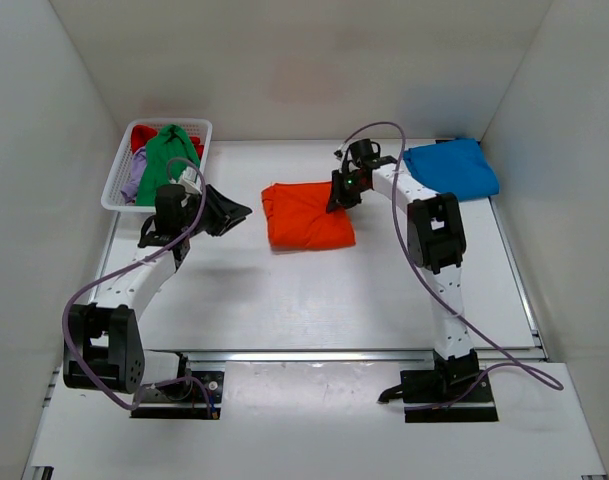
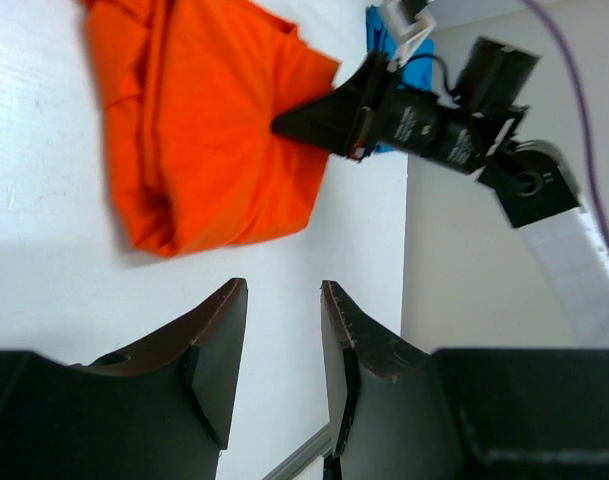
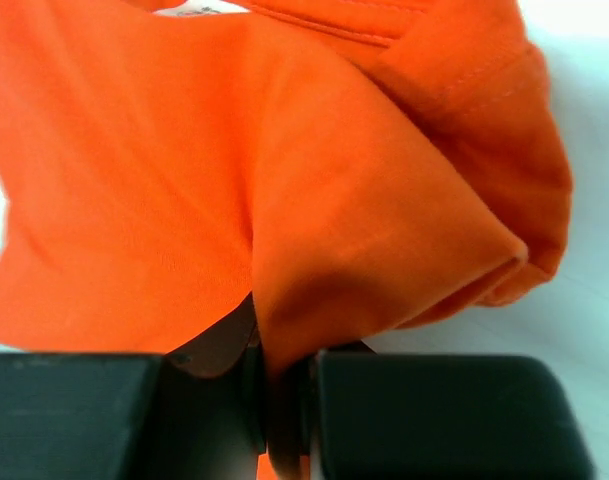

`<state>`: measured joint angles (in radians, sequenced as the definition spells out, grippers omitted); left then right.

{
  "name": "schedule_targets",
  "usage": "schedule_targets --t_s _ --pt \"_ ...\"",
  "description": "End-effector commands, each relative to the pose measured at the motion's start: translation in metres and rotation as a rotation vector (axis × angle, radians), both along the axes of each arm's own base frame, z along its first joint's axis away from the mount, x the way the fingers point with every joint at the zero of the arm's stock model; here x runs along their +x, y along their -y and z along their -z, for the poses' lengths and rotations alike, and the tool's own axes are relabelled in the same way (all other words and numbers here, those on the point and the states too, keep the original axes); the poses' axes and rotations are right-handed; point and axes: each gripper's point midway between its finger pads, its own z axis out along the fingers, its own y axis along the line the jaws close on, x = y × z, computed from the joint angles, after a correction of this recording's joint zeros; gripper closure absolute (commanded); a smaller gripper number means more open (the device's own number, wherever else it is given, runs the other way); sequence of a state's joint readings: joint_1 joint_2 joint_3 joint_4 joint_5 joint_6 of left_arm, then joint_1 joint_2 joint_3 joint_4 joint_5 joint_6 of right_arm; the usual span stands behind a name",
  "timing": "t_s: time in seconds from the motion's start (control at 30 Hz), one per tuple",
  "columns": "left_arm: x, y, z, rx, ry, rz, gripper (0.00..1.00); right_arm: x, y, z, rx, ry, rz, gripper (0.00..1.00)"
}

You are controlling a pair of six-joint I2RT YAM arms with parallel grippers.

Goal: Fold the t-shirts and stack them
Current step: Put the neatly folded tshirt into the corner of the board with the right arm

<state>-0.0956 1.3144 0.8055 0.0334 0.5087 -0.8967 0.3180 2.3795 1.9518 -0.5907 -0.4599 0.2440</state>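
Next, my right gripper releases the orange t-shirt on top of the folded blue t-shirt (image 1: pixel 453 169). The orange t-shirt now lies mid-table.
A folded bright orange t-shirt (image 1: pixel 306 216) lies mid-table; it also shows in the left wrist view (image 2: pixel 199 130) and fills the right wrist view (image 3: pixel 284 180). My right gripper (image 1: pixel 338 196) is shut on the shirt's right edge, pinching a fold of cloth between its fingers. My left gripper (image 1: pixel 236 213) is open and empty, to the left of the orange shirt and apart from it. A folded blue t-shirt (image 1: pixel 452 168) lies at the back right. A green t-shirt (image 1: pixel 166 158), a red one (image 1: pixel 142 136) and a lilac one (image 1: pixel 134 178) sit crumpled in the basket.
A white lattice plastic basket (image 1: pixel 117 185) stands at the back left, just behind my left arm. White walls enclose the table on three sides. A metal rail (image 1: pixel 314 354) runs along the near edge.
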Motion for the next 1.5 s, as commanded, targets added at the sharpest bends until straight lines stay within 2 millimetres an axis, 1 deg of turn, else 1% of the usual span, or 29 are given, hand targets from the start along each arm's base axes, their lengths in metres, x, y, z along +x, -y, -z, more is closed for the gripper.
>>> schedule_targets --t_s 0.0,0.03,0.1,0.17,0.2,0.27,0.3,0.33,0.37,0.4,0.43,0.47,0.5,0.57,0.6,0.63,0.7,0.73,0.8,0.83,0.87,0.9,0.97,1.13,1.17,1.23,1.37,1.43,1.47 --pt "-0.011 0.007 -0.009 -0.017 0.03 0.028 0.54 0.025 0.063 -0.046 -0.235 0.187 -0.023 1.0" --pt "-0.014 0.008 -0.003 -0.017 0.017 0.039 0.54 0.032 0.073 -0.062 -0.236 0.223 -0.006 1.0" --pt "-0.012 0.008 -0.007 -0.021 0.032 0.038 0.54 0.042 0.102 -0.076 -0.295 0.286 -0.012 1.0" --pt "-0.014 0.007 -0.003 -0.018 0.027 0.038 0.54 0.046 0.119 -0.095 -0.314 0.33 0.003 1.0" --pt "-0.013 0.008 -0.006 -0.018 0.037 0.041 0.54 0.05 0.128 -0.101 -0.328 0.347 0.004 1.0" --pt "-0.013 0.006 -0.006 -0.012 0.045 0.043 0.55 0.055 0.149 -0.122 -0.351 0.389 0.025 1.0" --pt "-0.014 0.006 -0.001 -0.013 0.032 0.039 0.54 0.058 0.158 -0.128 -0.377 0.41 0.025 1.0" --pt "-0.013 0.005 -0.005 -0.016 0.042 0.04 0.54 0.064 0.163 -0.143 -0.389 0.449 0.032 1.0" --pt "-0.013 0.006 -0.005 -0.019 0.047 0.049 0.54 0.068 0.175 -0.153 -0.413 0.472 0.042 1.0" --pt "-0.013 0.006 -0.001 -0.019 0.04 0.052 0.54 0.071 0.187 -0.157 -0.424 0.474 0.057 1.0" --pt "-0.014 0.006 0.003 -0.016 0.031 0.049 0.54 0.075 0.192 -0.163 -0.43 0.489 0.055 1.0" --pt "-0.013 0.008 -0.001 -0.02 0.041 0.054 0.54 0.081 0.201 -0.174 -0.429 0.514 0.069 1.0" --pt "-0.013 0.007 0.001 -0.02 0.041 0.055 0.54 0.084 0.216 -0.17 -0.433 0.497 0.079 1.0" --pt "-0.015 0.009 0.001 -0.022 0.04 0.067 0.54 0.091 0.227 -0.185 -0.434 0.525 0.089 1.0" --pt "-0.013 0.008 0.002 -0.018 0.043 0.064 0.54 0.091 0.246 -0.186 -0.438 0.521 0.117 1.0" --pt "-0.014 0.009 0.006 -0.014 0.034 0.072 0.54 0.091 0.25 -0.185 -0.437 0.527 0.11 1.0" --pt "-0.013 0.008 0.007 -0.006 0.031 0.074 0.54 0.092 0.273 -0.184 -0.444 0.524 0.146 1.0" --pt "-0.014 0.009 0.008 0.001 0.028 0.082 0.54 0.092 0.277 -0.183 -0.441 0.521 0.149 1.0" --pt "-0.01 0.006 0.007 0.009 0.033 0.08 0.54 0.093 0.295 -0.174 -0.437 0.499 0.176 1.0" --pt "-0.01 0.008 0.009 0.012 0.028 0.088 0.54 0.094 0.308 -0.177 -0.439 0.508 0.191 1.0" --pt "-0.01 0.008 0.01 0.014 0.024 0.089 0.54 0.094 0.311 -0.174 -0.437 0.504 0.193 1.0" --pt "-0.01 0.009 0.011 0.017 0.022 0.093 0.55 0.094 0.32 -0.162 -0.442 0.478 0.204 1.0" --pt "-0.009 0.011 0.011 0.012 0.021 0.099 0.54 0.097 0.336 -0.163 -0.451 0.485 0.233 1.0" --pt "-0.01 0.016 0.023 0.02 -0.008 0.107 0.55 0.105 0.376 -0.152 -0.451 0.49 0.29 1.0" --pt "-0.01 0.017 0.022 0.019 -0.004 0.108 0.54 0.105 0.384 -0.154 -0.451 0.498 0.304 1.0" --pt "-0.01 0.021 0.027 0.02 -0.015 0.113 0.54 0.107 0.393 -0.144 -0.461 0.491 0.311 1.0" --pt "-0.009 0.026 0.032 0.03 -0.024 0.114 0.54 0.116 0.406 -0.136 -0.51 0.504 0.329 1.0" --pt "-0.008 0.028 0.036 0.032 -0.035 0.123 0.55 0.119 0.42 -0.138 -0.558 0.517 0.367 1.0" --pt "-0.007 0.028 0.035 0.028 -0.039 0.122 0.55 0.12 0.423 -0.135 -0.566 0.513 0.376 1.0"
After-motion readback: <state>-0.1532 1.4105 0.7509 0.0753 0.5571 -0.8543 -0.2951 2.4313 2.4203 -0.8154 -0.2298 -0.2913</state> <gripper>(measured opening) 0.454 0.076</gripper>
